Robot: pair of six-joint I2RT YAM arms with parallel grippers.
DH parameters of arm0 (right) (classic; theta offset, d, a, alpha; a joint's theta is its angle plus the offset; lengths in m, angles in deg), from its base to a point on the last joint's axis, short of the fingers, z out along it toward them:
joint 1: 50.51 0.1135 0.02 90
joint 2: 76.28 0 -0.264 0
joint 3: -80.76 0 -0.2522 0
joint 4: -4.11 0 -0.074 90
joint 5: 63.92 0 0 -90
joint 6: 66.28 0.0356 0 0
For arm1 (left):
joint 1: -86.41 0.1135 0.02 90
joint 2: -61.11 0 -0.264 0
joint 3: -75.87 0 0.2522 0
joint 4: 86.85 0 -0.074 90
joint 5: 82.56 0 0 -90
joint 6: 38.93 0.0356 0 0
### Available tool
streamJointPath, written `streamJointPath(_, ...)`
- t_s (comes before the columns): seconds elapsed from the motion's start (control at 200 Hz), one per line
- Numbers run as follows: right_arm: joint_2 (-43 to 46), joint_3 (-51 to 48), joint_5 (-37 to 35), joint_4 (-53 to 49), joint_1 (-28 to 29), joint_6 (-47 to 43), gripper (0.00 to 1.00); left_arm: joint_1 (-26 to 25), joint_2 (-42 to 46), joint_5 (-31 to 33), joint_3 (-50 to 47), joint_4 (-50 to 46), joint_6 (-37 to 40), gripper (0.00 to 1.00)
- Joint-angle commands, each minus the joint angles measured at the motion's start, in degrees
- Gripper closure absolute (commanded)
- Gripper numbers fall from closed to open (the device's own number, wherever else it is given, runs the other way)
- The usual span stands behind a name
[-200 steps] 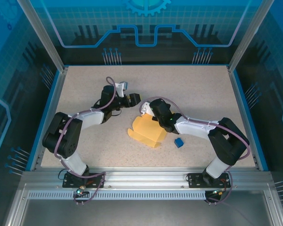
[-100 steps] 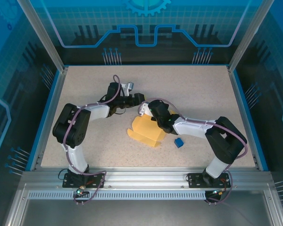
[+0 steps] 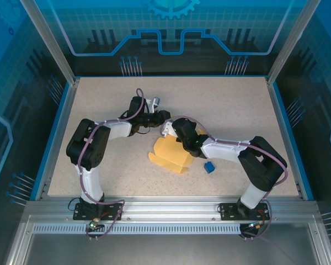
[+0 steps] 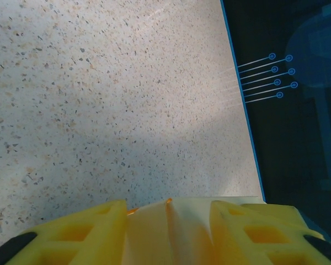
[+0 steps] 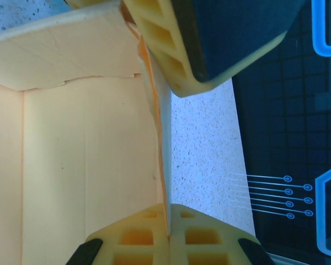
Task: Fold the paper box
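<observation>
The left gripper's fingers straddle the box's far corner from outside, so it should back off and pinch the box's adjoining side (image 5: pixel 80 47) with one finger inside.
The pale yellow paper box (image 3: pixel 171 154) lies partly folded mid-table in the top view. My right gripper (image 5: pixel 168 207) is shut on the thin edge of one upright wall (image 5: pixel 163 138), with the box's inner panels (image 5: pixel 83 160) to its left. At the box's far corner (image 3: pixel 166 130) my left gripper (image 3: pixel 164 117) meets it. In the left wrist view the left gripper (image 4: pixel 168 208) has its jaws half apart, and a creased flap (image 4: pixel 171 232) spans the gap between the fingers (image 4: pixel 83 232). One left finger (image 5: pixel 176 49) rests against that same wall.
A tiny blue cube (image 3: pixel 209 167) sits on the speckled table just right of the box. Blue rails edge the table (image 3: pixel 281 121). Both arms converge near the middle, with open table behind them (image 3: pixel 220 99).
The left arm has reached right to the box's far corner, and its jaws have narrowed round the flap. The right gripper stayed shut on the wall and shifted slightly left.
</observation>
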Motion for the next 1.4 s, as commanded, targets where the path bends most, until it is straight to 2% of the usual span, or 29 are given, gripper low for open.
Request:
streamJointPath(0.0, -1.0, 0.3, -0.9, 2.2, 1.3, -0.3, 1.0, -0.4, -1.0, -0.8, -0.1, 0.1, -0.9, 0.6)
streamJointPath(0.215, -1.7, -0.3, -2.0, 3.9, 2.3, -0.3, 1.0, -0.4, -1.1, 0.6, -2.8, 2.0, -1.4, 0.67)
streamJointPath(0.515, -1.7, 0.8, -2.8, 5.2, 2.7, -0.9, 1.0, -0.4, 0.9, 1.0, -2.3, 2.6, -1.2, 0.69)
streamJointPath(0.61, -1.5, 1.1, -2.6, 5.0, 2.6, -1.0, 1.0, -0.3, 1.7, 1.3, -2.4, 2.6, -0.6, 0.66)
streamJointPath(0.895, -0.1, 0.7, -1.1, 2.8, 1.9, 0.3, 1.0, 1.8, 6.7, 4.0, -6.4, 4.7, 2.9, 0.39)
streamJointPath(0.955, -0.1, 0.7, -1.1, 2.7, 1.8, 0.4, 1.0, 2.2, 7.9, 5.2, -8.2, 5.3, 4.0, 0.36)
streamJointPath(1.191, 0.1, 0.7, -0.4, 2.1, 1.4, 0.7, 1.0, 3.2, 10.8, 8.4, -16.7, 11.5, 9.2, 0.32)
streamJointPath(1.391, 0.7, 0.9, 1.2, 0.8, 0.4, 2.1, 1.0, 3.1, 10.0, 7.3, -21.9, 20.4, 13.9, 0.33)
